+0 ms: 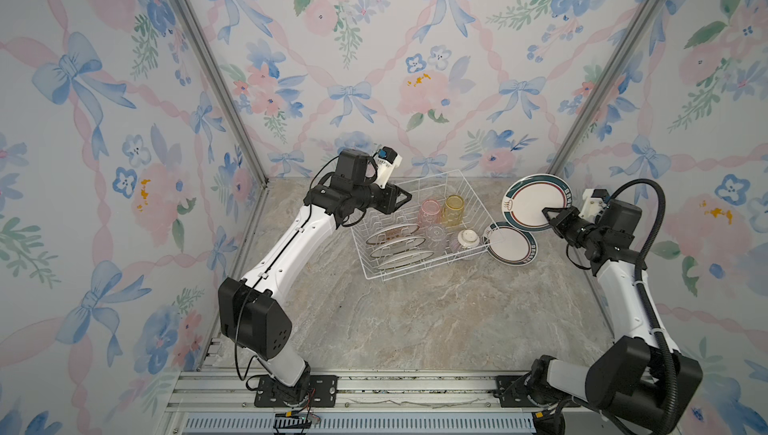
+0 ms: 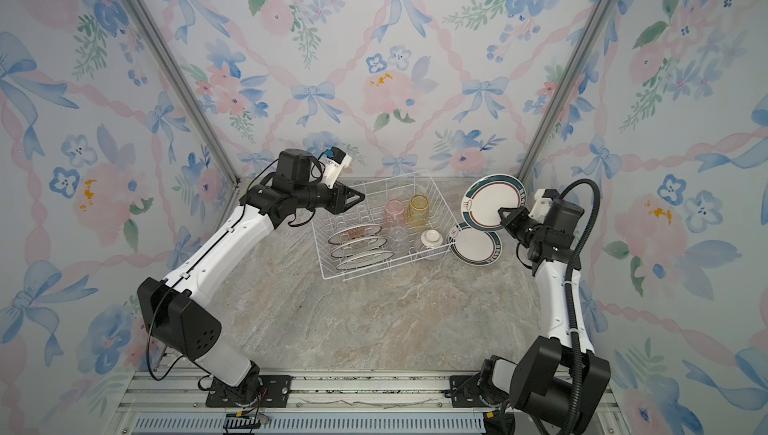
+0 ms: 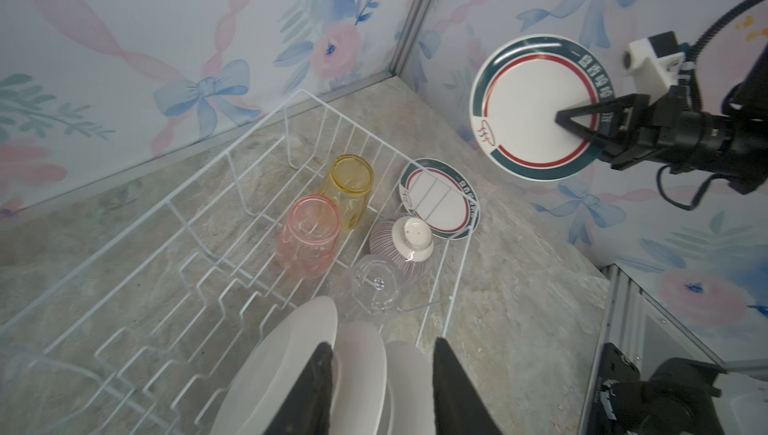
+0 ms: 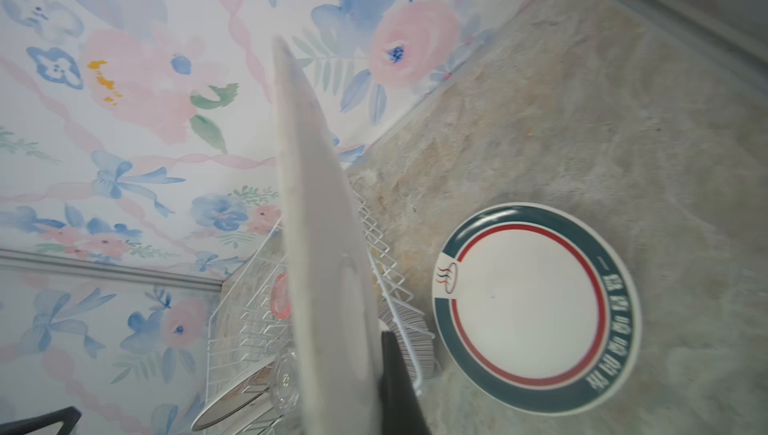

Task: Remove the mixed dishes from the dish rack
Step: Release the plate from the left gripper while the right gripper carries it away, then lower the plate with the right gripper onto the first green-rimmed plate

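Observation:
Next, I let go of the green-rimmed plate, now held up beside the rack, with my right gripper on top of the flat green-and-red-rimmed plate (image 1: 516, 248) (image 4: 545, 321) beside the dish rack.
The white wire dish rack (image 1: 358, 252) (image 2: 318, 252) stands at the back middle of the table. Three plates (image 1: 399, 246) (image 3: 291, 362) stand on edge in its dividers. Beside them are an upturned pink tumbler (image 1: 430, 210) (image 3: 309, 233), a yellow tumbler (image 1: 453, 208) (image 3: 349, 188), a clear tumbler (image 1: 436, 235) (image 3: 376, 283) and an upturned purple-striped bowl (image 1: 467, 242) (image 3: 399, 242). My left gripper (image 1: 405, 198) (image 2: 359, 197) (image 3: 382, 343) hovers open above the standing plates, holding nothing. My right gripper (image 1: 547, 213) (image 2: 503, 211) (image 3: 561, 117) is shut on a green-rimmed plate (image 1: 528, 200) (image 2: 486, 202) (image 3: 528, 113) (image 4: 320, 246), held up right of the rack.
A second green-and-red-rimmed plate (image 1: 511, 246) (image 2: 476, 244) (image 3: 440, 200) (image 4: 532, 308) lies flat on the marble table (image 1: 415, 329) against the rack's right end, below the held plate. Flowered walls close in the back and both sides. Metal rails run along the front edge.

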Available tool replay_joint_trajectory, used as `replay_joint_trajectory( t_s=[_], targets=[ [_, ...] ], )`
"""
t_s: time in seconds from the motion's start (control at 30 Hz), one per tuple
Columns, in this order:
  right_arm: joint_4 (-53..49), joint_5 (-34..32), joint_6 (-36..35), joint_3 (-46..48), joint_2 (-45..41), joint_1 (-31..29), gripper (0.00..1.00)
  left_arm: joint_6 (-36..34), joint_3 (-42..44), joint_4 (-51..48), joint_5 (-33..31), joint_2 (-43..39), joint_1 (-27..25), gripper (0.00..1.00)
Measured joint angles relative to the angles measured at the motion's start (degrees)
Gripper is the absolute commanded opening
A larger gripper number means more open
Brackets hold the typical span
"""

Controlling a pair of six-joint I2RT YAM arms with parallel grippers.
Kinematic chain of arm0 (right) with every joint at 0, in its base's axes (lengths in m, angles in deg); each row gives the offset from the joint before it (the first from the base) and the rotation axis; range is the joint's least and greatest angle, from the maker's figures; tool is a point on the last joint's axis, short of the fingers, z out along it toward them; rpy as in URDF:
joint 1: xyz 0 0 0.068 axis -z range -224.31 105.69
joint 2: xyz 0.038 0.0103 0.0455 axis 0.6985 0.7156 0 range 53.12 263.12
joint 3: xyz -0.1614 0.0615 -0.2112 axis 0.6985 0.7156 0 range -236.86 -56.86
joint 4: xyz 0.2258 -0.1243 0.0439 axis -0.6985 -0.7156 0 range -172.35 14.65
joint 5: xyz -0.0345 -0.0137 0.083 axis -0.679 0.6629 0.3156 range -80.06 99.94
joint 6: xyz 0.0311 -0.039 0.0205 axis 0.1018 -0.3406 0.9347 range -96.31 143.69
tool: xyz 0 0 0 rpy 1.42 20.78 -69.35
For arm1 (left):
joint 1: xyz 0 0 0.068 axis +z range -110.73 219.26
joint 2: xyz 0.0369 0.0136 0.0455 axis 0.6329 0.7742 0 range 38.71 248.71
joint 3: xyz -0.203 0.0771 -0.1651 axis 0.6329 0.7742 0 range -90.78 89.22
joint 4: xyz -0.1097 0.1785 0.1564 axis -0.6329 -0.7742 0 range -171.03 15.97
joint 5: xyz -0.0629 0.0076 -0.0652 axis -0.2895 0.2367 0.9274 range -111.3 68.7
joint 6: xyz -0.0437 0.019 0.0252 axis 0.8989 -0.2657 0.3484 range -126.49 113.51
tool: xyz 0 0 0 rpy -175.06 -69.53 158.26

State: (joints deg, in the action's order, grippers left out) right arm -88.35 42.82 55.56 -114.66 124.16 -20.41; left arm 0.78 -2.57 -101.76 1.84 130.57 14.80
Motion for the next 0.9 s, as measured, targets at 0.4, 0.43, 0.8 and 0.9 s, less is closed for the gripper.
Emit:
replay_joint_trajectory(
  t_s=[0.4, 0.43, 0.8, 0.9],
  targets=[
    [-5.27, -0.90, -4.24, 2.82, 10.99, 4.44, 0.00, -0.22, 7.37, -0.15, -12.96, -2.43, 3.50, 0.37],
    [-5.22, -0.52, -4.24, 3.23, 12.37, 4.39, 0.00, -0.22, 7.43, -0.17, -13.11, -2.56, 3.58, 0.37],
    [-0.79, 3.96, -3.19, 4.59, 18.91, 1.60, 0.00, -0.22, 7.48, -0.15, -12.98, -2.89, 3.87, 0.37],
    [1.18, 5.29, -2.38, 4.59, 20.50, 1.46, 0.00, -0.22, 7.48, -0.13, -12.85, -2.89, 3.87, 0.37]
  ],
)
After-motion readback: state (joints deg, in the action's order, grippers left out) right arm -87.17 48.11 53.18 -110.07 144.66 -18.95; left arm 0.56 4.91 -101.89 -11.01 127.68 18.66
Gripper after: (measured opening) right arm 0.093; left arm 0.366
